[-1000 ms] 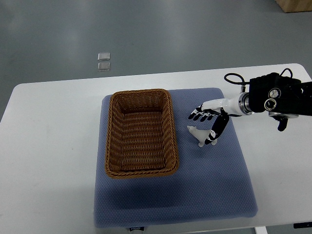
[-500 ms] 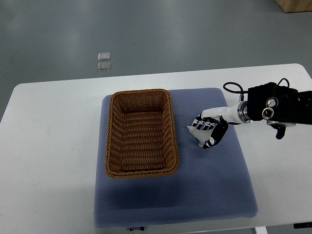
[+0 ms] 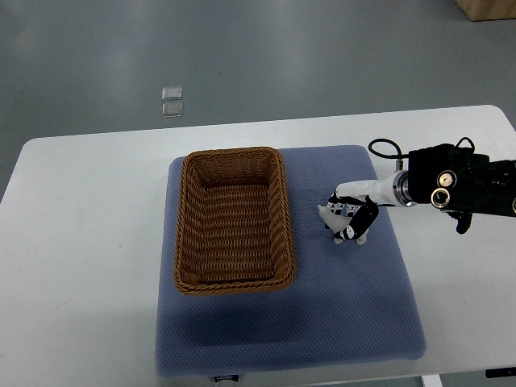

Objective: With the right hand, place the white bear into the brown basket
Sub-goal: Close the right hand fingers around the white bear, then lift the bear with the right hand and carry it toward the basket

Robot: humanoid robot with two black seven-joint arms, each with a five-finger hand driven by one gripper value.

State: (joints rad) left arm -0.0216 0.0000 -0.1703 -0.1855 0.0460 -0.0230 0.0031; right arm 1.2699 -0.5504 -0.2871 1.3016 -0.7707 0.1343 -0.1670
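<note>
I should set the white bear down inside the far half of the brown basket (image 3: 239, 203) with my right gripper.
A small white bear (image 3: 330, 216) lies on the blue mat (image 3: 355, 290), just right of the brown wicker basket (image 3: 233, 219). My right hand (image 3: 349, 218) reaches in from the right edge and has its black-and-white fingers (image 3: 356, 224) curled around the bear, covering most of it; only the bear's left end and a bit of its right end show. The basket is empty. The left arm is out of sight.
The mat lies on a white table (image 3: 81, 266), with the basket on its left half. Two small clear squares (image 3: 172, 101) sit on the grey floor beyond the table. A brown box corner (image 3: 488, 8) shows at top right.
The right hand dropped onto the bear with fingers spread, then curled shut around it. The bear has shifted slightly to the right.
</note>
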